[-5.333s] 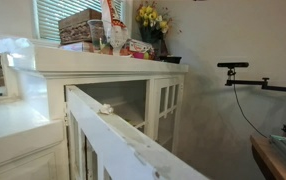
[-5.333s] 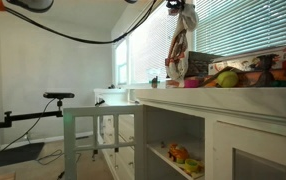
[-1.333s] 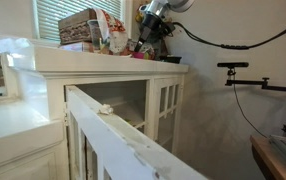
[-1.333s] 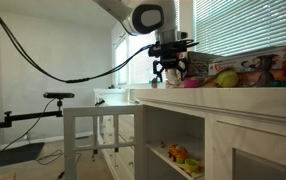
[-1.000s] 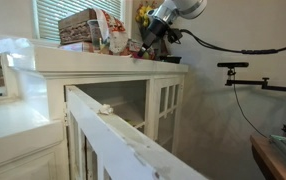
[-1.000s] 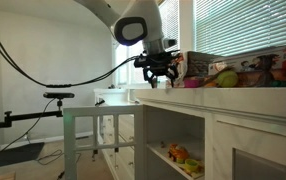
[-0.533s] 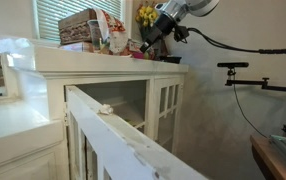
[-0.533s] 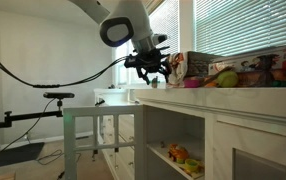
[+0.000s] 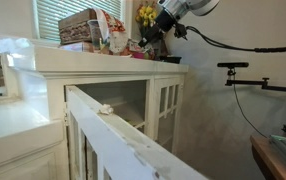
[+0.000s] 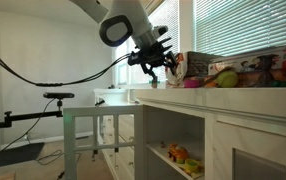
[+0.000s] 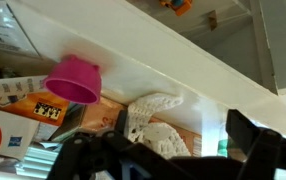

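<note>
The round top of the bottle (image 9: 118,41) near the white crocheted piece should be the next place that my gripper goes to, and my gripper needs to close there.
My gripper (image 10: 156,71) hangs open and empty just above the end of the white cabinet top (image 10: 233,96), tilted, its dark fingers (image 10: 147,70) spread. In an exterior view the gripper (image 9: 149,42) is beside the clutter on the cabinet top. In the wrist view the gripper (image 11: 168,150) frames a white crocheted piece (image 11: 148,120) lying on a flat box. A pink cup (image 11: 73,78) stands to one side of it near the cabinet edge (image 11: 193,75). The pink cup (image 10: 191,83) also shows just beyond the fingers.
Boxes (image 9: 81,28), yellow flowers (image 9: 151,17) and toys (image 10: 233,76) crowd the cabinet top. The cabinet's door (image 9: 118,140) stands swung open; small toys (image 10: 179,154) lie on an inner shelf. A camera on a stand (image 10: 58,97) is off to the side.
The arm has swung away from above the clutter toward the cabinet's end and tilted, with the gripper coming down. The jaws let go of the cloth they held and are now open and empty.
</note>
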`<act>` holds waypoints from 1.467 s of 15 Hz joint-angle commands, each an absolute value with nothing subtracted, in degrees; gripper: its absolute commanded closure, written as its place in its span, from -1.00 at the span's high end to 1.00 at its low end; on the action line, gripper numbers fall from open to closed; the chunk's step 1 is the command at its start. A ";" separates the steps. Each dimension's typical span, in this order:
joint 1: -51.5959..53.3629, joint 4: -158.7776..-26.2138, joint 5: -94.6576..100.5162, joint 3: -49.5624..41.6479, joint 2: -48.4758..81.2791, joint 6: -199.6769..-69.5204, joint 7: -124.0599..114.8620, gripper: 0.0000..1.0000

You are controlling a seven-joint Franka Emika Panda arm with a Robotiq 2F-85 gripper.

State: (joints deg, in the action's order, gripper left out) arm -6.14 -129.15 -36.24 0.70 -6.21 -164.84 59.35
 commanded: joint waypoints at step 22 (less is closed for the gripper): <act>-4.47 -115.58 -34.85 1.50 9.17 -173.83 59.51 1.00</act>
State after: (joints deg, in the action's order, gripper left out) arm -4.82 -118.53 -35.83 1.40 6.54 -172.79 59.45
